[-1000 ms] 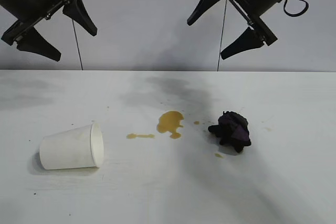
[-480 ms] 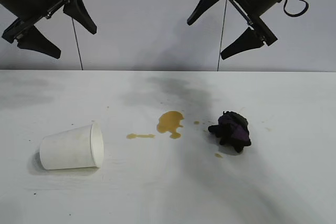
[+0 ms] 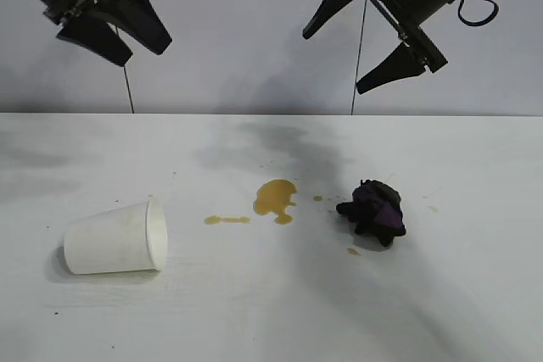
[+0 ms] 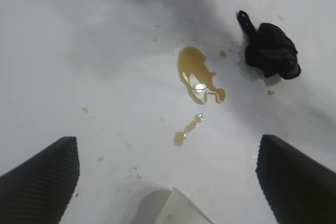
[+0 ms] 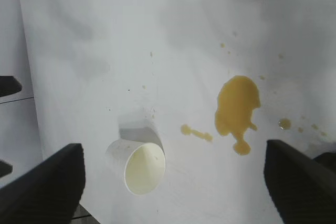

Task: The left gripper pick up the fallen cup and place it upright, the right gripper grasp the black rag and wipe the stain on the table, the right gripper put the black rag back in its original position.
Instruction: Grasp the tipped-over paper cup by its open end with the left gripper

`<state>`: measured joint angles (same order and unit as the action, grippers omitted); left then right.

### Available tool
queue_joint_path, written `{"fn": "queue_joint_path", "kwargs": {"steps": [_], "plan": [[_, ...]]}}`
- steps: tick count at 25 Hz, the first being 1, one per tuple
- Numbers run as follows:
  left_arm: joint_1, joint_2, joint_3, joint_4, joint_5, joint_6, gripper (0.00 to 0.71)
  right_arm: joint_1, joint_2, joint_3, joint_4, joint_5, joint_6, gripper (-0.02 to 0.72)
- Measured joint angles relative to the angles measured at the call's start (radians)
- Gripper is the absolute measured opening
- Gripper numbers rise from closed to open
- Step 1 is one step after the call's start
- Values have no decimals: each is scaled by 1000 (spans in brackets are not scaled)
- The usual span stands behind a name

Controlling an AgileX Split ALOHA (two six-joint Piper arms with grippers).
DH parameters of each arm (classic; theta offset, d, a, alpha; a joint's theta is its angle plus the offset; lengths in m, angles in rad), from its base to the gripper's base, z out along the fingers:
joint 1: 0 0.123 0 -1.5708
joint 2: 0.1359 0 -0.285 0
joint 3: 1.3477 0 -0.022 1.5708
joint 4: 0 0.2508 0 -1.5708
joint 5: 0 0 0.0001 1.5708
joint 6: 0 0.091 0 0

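The fallen white paper cup is next for my left gripper, which should go to it and close across the middle of its body [image 3: 116, 240], between its opening and bottom.
The white paper cup [image 3: 114, 239] lies on its side at the front left of the table [image 3: 475, 294], its mouth facing right. It also shows in the left wrist view [image 4: 168, 208] and the right wrist view [image 5: 139, 166]. The yellow-brown stain [image 3: 275, 197] sits mid-table with small splashes around it. The black rag [image 3: 375, 208] lies just right of the stain. My left gripper [image 3: 140, 47] hangs open high above the back left, over the cup. My right gripper [image 3: 337, 61] hangs open high above the stain and rag. Both are empty.
A grey wall stands behind the table's back edge. Two thin vertical seams run down the wall behind the arms. Faint grey shadows fall on the tabletop behind the stain. The table's left edge [image 5: 21, 77] shows in the right wrist view.
My left gripper has swung round and shifted right and up; its fingers now appear close together in the exterior view. The right arm, cup, rag and stain have not moved.
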<state>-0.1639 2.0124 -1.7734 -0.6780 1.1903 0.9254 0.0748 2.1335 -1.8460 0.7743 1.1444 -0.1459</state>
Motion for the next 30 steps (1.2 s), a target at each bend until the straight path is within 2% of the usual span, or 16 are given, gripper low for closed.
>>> {"fn": "queue_joint_path", "kwargs": {"steps": [3, 7, 11, 17, 25, 30], "plan": [[-63, -11, -44, 110, 18, 106, 658, 0, 0, 0, 0, 0, 0, 641], [-148, -54, -44, 381, 37, 201, 658, 0, 0, 0, -1, 7, 1, 641], [-167, -71, -46, 503, 41, 210, 658, 0, 0, 0, 0, 6, 3, 641], [-167, -73, -35, 414, 39, 204, 658, 0, 0, 0, 0, 6, -8, 641], [-170, -74, 230, 425, 36, 205, 658, 0, 0, 0, 0, -13, -24, 641], [-170, -74, 295, 425, 27, 225, 658, 0, 0, 0, 0, -19, -25, 641]]}}
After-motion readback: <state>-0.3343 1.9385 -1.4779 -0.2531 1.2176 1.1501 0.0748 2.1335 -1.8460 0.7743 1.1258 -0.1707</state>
